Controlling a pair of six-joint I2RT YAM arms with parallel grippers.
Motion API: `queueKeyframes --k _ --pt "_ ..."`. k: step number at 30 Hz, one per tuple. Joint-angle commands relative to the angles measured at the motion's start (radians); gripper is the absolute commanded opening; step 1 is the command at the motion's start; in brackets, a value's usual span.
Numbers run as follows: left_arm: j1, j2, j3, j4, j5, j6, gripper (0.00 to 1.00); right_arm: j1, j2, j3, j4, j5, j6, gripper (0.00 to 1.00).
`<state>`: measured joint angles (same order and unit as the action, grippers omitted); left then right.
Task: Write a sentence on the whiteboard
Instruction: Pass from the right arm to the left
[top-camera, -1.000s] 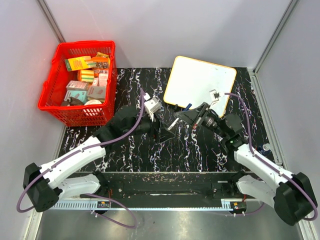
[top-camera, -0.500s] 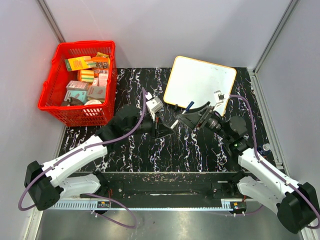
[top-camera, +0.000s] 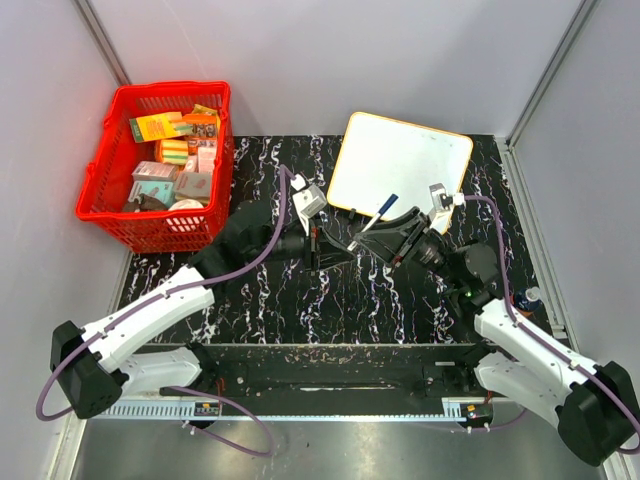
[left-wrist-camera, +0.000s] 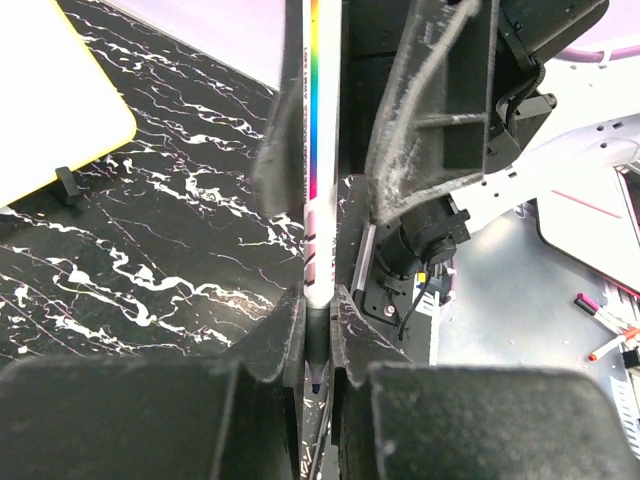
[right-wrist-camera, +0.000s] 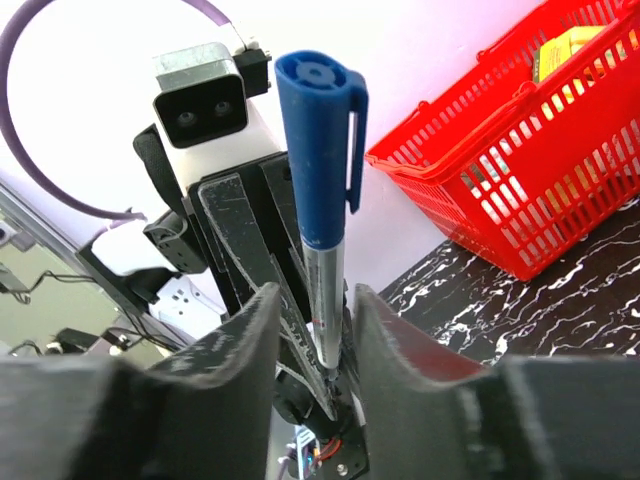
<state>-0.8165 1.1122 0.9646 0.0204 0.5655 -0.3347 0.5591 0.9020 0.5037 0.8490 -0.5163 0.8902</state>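
The marker's writing tip is inside my left gripper's fingers, so my right gripper should close on the marker's body (left-wrist-camera: 320, 160) and take the marker over before writing.
The whiteboard (top-camera: 400, 160) lies tilted at the back of the black marble table, its orange-yellow rim around a blank white face; no sentence shows on it. One corner of it shows in the left wrist view (left-wrist-camera: 45, 95). A marker (top-camera: 372, 222) with a blue cap (right-wrist-camera: 318, 150) hangs above the table between both arms, cap end toward the board. My left gripper (top-camera: 338, 250) (left-wrist-camera: 318, 320) is shut on the marker (left-wrist-camera: 318, 180) near its bare blue tip. My right gripper (top-camera: 383, 236) (right-wrist-camera: 315, 310) straddles the barrel, with a gap on each side.
A red basket (top-camera: 175, 88) (right-wrist-camera: 520, 180) full of small boxes stands at the back left. A small black clip (left-wrist-camera: 66, 185) lies on the table near the board's corner. Loose markers (left-wrist-camera: 600, 310) lie on a surface beyond the table's front edge.
My left gripper closed on the marker's tip end. My right gripper let the marker go, opened wide, then narrowed around the barrel. The marker's cap end swung up toward the board.
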Motion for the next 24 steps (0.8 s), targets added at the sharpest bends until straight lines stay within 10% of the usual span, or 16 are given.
queueKeyframes --k 1,4,8,12,17,24 --pt "0.002 0.000 0.033 0.062 0.054 -0.004 0.00 0.012 0.014 0.010 0.091 -0.022 0.013 0.34" --pt "0.002 -0.002 0.020 0.081 0.063 -0.013 0.00 0.015 0.017 0.010 0.102 -0.031 0.012 0.29" --pt "0.002 -0.003 0.022 0.082 0.063 -0.012 0.00 0.016 0.015 0.018 0.072 -0.045 0.000 0.00" --pt "0.004 -0.011 0.025 0.081 0.056 -0.007 0.00 0.016 0.008 0.019 0.050 -0.041 -0.019 0.00" --pt "0.013 -0.012 0.028 0.081 0.059 -0.009 0.00 0.016 0.014 0.016 0.036 -0.039 -0.010 0.55" --pt "0.014 -0.003 0.028 0.082 0.080 -0.010 0.00 0.016 -0.009 -0.013 0.051 -0.013 -0.008 0.54"
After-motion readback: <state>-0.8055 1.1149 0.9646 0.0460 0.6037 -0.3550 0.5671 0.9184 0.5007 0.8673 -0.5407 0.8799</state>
